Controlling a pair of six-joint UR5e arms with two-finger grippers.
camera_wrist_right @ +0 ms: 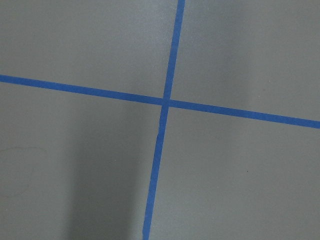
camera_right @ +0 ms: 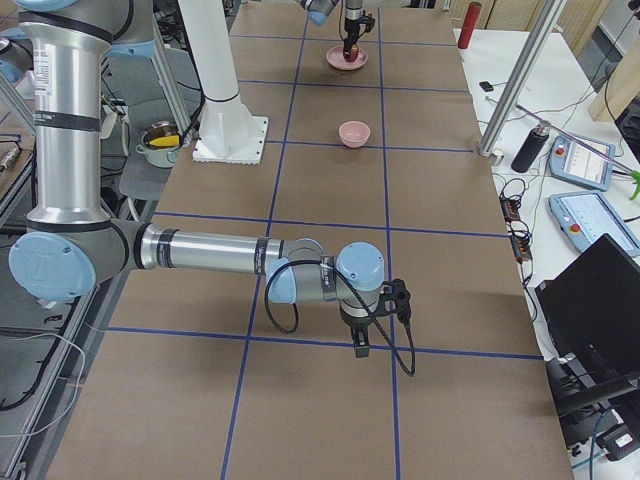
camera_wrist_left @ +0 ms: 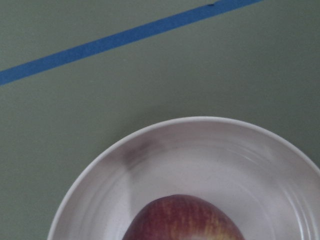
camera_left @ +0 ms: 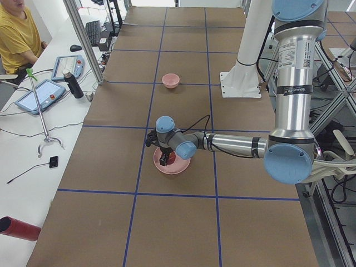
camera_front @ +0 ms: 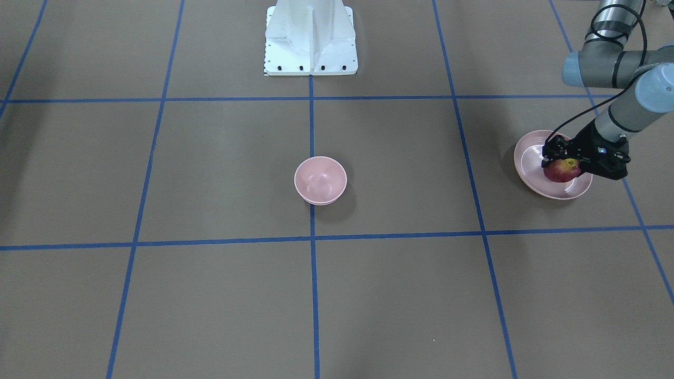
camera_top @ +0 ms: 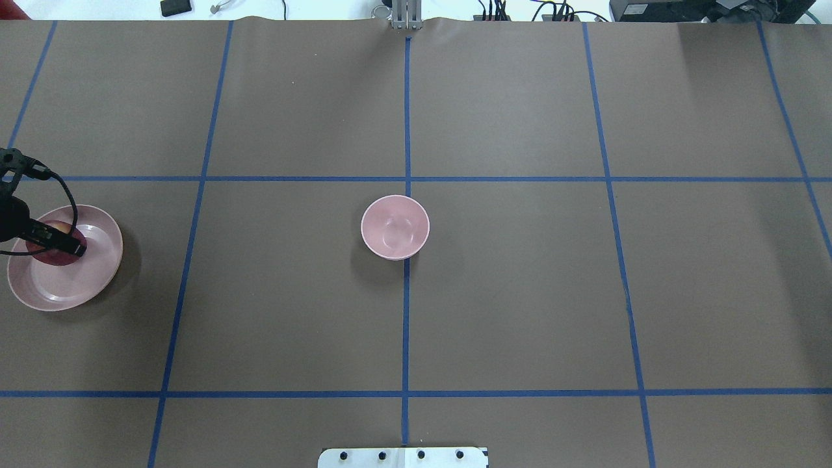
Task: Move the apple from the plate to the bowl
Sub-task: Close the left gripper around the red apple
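Note:
Next, my left gripper releases the apple inside the small deep pink bowl (camera_front: 321, 185) on the blue tape line.
The dark red apple (camera_front: 561, 170) with a yellow-green patch lies in the wide pale pink plate (camera_front: 528, 158) at the table's right end. My left gripper (camera_front: 559, 164) is down in the plate, its black fingers closed on either side of the apple. The apple (camera_top: 52, 254) and plate (camera_top: 91, 273) also show at the overhead view's left edge. The left wrist view shows the apple's top (camera_wrist_left: 185, 220) over the plate (camera_wrist_left: 200, 150). The small deep pink bowl (camera_front: 320, 180) stands empty at the table's middle. My right gripper (camera_right: 362, 345) hovers low over bare table; I cannot tell if it is open.
The brown table is marked by blue tape lines (camera_top: 406, 312). The robot's white base (camera_front: 310, 39) stands at the table's back middle. Tablets and a bottle (camera_left: 71, 84) lie on a side bench beyond the table, where a person sits.

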